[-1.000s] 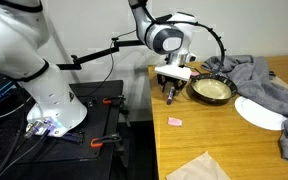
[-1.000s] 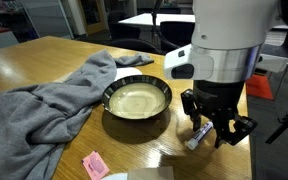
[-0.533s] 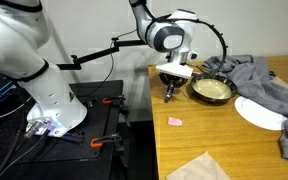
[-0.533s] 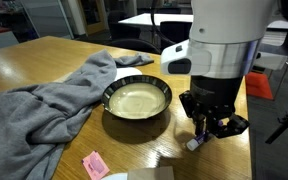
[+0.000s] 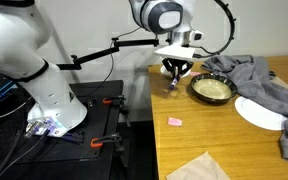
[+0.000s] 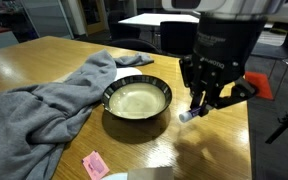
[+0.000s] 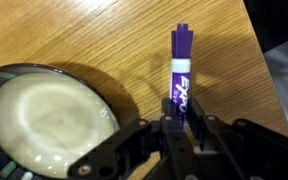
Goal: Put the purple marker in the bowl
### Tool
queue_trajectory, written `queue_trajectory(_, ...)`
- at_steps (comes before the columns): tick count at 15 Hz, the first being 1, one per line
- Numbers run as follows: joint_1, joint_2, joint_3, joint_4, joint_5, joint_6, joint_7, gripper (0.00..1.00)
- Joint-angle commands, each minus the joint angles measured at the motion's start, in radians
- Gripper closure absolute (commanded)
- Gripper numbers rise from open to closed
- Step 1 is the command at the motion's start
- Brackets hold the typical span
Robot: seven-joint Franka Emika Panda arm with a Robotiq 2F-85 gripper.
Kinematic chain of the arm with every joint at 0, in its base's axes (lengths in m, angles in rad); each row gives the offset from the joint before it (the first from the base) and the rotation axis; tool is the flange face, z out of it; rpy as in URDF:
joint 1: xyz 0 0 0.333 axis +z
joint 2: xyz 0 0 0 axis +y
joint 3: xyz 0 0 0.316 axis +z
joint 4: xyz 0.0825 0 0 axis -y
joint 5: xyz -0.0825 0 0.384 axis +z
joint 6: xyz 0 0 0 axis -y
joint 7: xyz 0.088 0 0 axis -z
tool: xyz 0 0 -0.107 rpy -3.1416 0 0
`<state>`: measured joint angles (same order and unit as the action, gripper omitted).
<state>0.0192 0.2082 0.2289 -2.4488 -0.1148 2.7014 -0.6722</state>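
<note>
I need to let go of the purple marker, now held above the table, on the pale beige bottom of the bowl [image 5: 209,91] [image 7: 54,124], near its middle.
My gripper [image 7: 176,122] is shut on the purple marker [image 7: 178,70], which sticks out ahead of the jaws in the wrist view. In an exterior view the marker's whitish end [image 6: 187,114] pokes down from the gripper [image 6: 206,100], held above the table. The bowl [image 6: 137,98], dark outside and pale beige inside, sits on the table beside the gripper; it also shows in the wrist view [image 7: 46,120] to the left of the marker. In an exterior view the gripper [image 5: 174,72] hangs just beside the bowl [image 5: 211,89], near the table's edge.
A grey cloth [image 6: 44,100] lies next to the bowl. A small pink square piece [image 6: 94,163] lies on the table, as does a white plate [image 5: 259,112]. A paper sheet [image 5: 199,167] lies at the near end. The table edge [image 5: 155,110] is close to the gripper.
The gripper has risen off the table with the marker in it, lifting it well above the surface beside the bowl.
</note>
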Motion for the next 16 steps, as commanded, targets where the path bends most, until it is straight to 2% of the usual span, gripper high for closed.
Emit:
queue_trajectory(1, 0.02, -0.138, -0.037, -0.052, 0.004, -0.009, 0.112, 0.95)
queue_trajectory(9, 0.021, -0.232, -0.115, -0.004, -0.025, -0.031, 0.398, 0.95)
queue_trajectory(16, 0.019, -0.167, -0.147, 0.109, -0.074, -0.023, 0.579, 0.95)
